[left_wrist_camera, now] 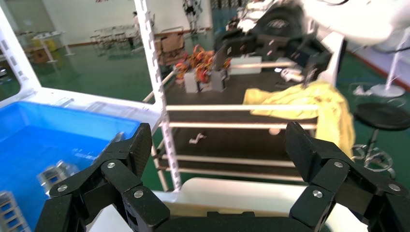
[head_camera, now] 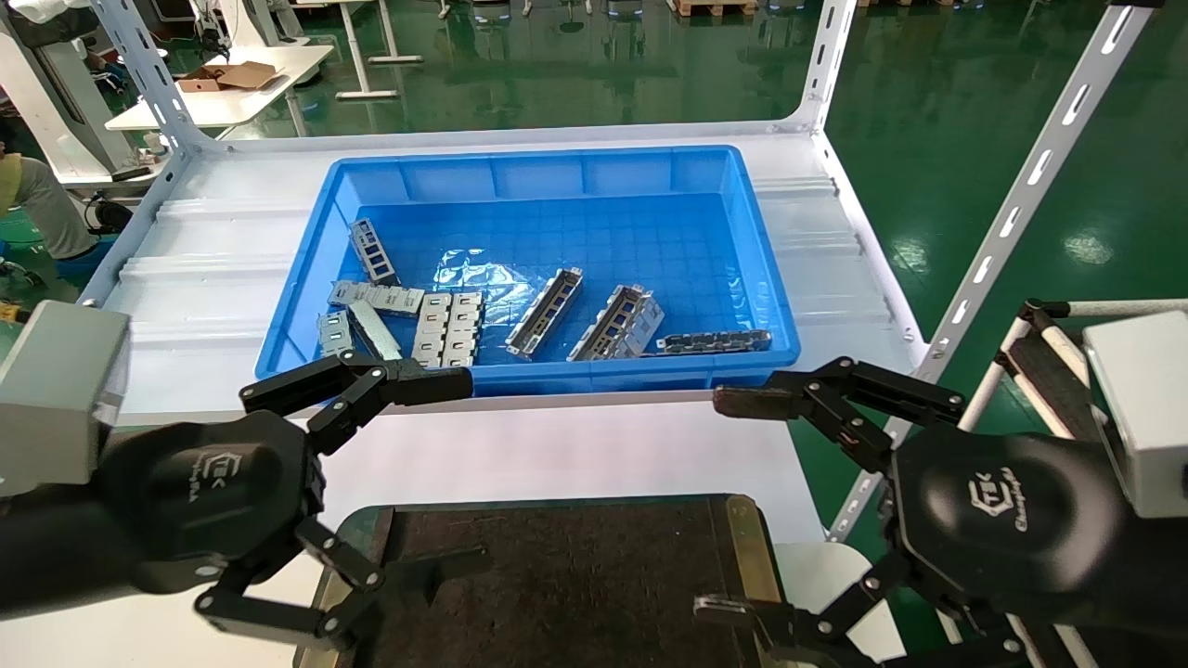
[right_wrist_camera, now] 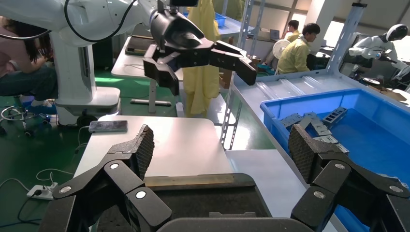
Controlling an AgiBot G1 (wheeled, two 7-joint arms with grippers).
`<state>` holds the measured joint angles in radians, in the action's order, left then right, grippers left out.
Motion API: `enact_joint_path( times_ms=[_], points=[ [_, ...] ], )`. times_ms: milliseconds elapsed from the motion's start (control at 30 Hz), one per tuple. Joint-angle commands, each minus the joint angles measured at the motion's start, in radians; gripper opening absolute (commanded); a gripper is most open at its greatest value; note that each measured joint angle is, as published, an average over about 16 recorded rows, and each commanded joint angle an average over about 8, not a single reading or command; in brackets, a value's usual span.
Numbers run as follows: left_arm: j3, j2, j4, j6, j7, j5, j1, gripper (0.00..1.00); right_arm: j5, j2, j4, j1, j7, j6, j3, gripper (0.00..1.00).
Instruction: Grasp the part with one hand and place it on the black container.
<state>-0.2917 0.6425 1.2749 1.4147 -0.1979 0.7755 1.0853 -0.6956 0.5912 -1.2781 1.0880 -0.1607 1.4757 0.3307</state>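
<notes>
The middle of the narrow silver-grey bracket (head_camera: 547, 311) (left_wrist_camera: 14, 217) is beside the wider bracket. My left gripper goes there next and closes across the narrow bracket's long sides.
The part (head_camera: 546, 311), a narrow silver-grey channel bracket with a row of cutouts, lies at a slant on the floor of the blue bin (head_camera: 761, 278). The black container (head_camera: 575, 575) is a flat dark tray with brass strips at the near edge of the table. My left gripper (head_camera: 459, 471) hovers open over the tray's left side, short of the bin's front wall. My right gripper (head_camera: 724, 506) hovers open over the tray's right edge. Nothing is between the fingers of the left gripper (left_wrist_camera: 220, 145) or the right gripper (right_wrist_camera: 222, 145). The tray (right_wrist_camera: 203, 193) shows under the right one.
The bin also holds a wider bracket (head_camera: 617, 323), flat slotted plates (head_camera: 450, 327), a dark strip (head_camera: 713, 341) and another bracket (head_camera: 373, 250). White slotted shelf posts (head_camera: 1021, 195) rise at the shelf corners. White table surface (head_camera: 557, 445) lies between bin and tray.
</notes>
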Motion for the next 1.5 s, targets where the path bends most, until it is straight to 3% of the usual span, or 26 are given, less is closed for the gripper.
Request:
enact_joint_path(
  times_ms=[33,633,1033,1500],
  points=[
    [-0.002,0.003,0.002,-0.015,0.000,0.012,0.003,1.00,0.000,0.000,0.000,0.000,0.000,0.000,0.000,1.00],
    [-0.100,0.179,-0.132,-0.248,-0.005,0.264,0.139,1.00,0.000,0.000,0.000,0.000,0.000,0.000,0.001,1.00],
    [-0.173,0.372,-0.397,-0.431,0.028,0.440,0.292,1.00,0.001,0.000,0.000,0.000,0.000,0.000,0.001,1.00],
    [-0.212,0.579,-0.756,-0.588,0.150,0.536,0.434,1.00,0.001,0.000,0.000,0.000,0.001,0.000,0.001,1.00]
  ],
)
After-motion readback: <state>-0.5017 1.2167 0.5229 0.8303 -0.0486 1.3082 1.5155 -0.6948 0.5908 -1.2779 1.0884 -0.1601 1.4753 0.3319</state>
